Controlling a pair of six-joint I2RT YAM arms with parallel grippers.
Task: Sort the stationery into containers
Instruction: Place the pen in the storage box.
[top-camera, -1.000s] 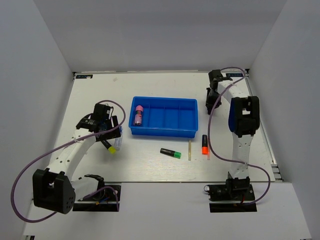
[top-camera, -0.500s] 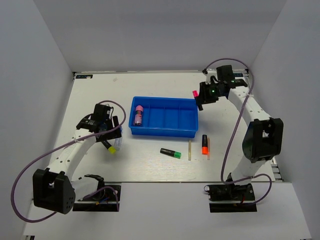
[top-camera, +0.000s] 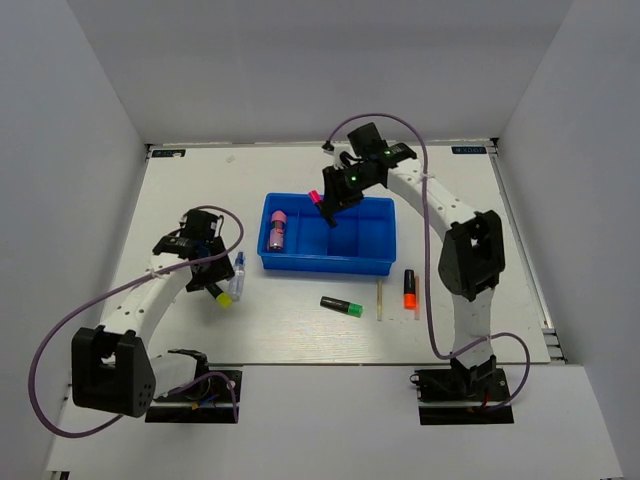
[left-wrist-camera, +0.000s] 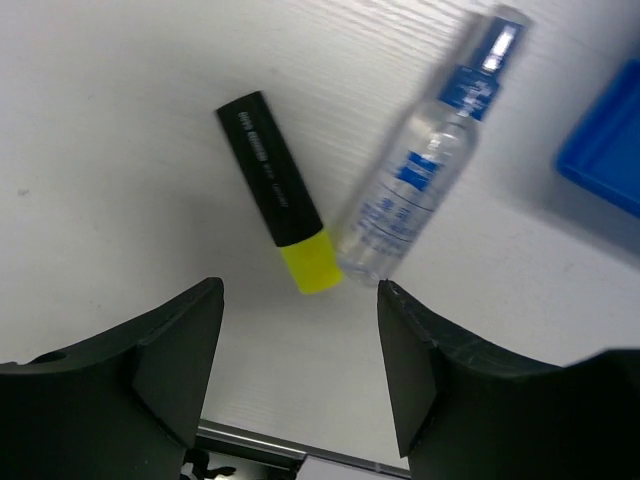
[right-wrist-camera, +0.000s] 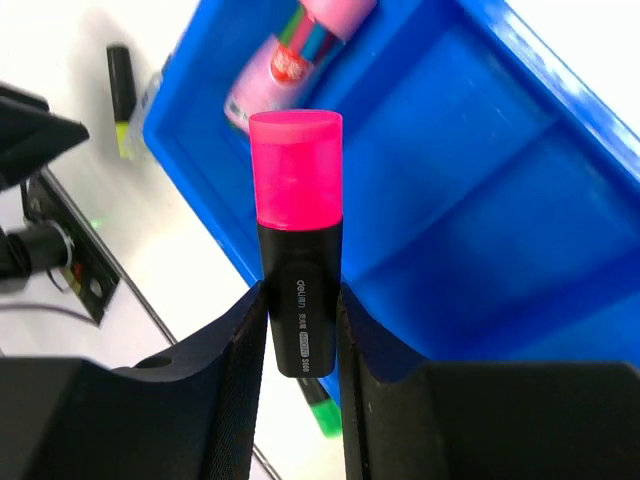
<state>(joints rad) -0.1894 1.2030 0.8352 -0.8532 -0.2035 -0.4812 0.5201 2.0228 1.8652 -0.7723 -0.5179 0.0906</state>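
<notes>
My right gripper needs to let go of the pink-ended highlighter in the blue tray's empty compartment (top-camera: 318, 236) (right-wrist-camera: 420, 172) next to the pink tube.
My right gripper (right-wrist-camera: 300, 300) is shut on a pink-ended highlighter (right-wrist-camera: 297, 220) and holds it above the blue tray (top-camera: 327, 265), over its left half. The leftmost compartment holds a pink tube (top-camera: 277, 231). My left gripper (left-wrist-camera: 300, 330) stands open just above the table, with nothing between its fingers. A yellow-ended highlighter (left-wrist-camera: 278, 190) lies just ahead of it, touching a clear spray bottle (left-wrist-camera: 425, 170). A green-ended highlighter (top-camera: 342, 305), an orange-ended one (top-camera: 409, 289), a pale stick (top-camera: 380, 298) and a thin reddish stick (top-camera: 418, 300) lie in front of the tray.
The tray's left corner (left-wrist-camera: 610, 150) lies just right of the spray bottle. Purple cables loop from both arms, the left one (top-camera: 60, 350) hanging past the table's left edge. Grey walls close in the table on three sides.
The right arm swung from the far right corner leftward, carrying the pink highlighter over the tray. The left gripper drew back a little, uncovering the spray bottle, and its jaws narrowed slightly.
</notes>
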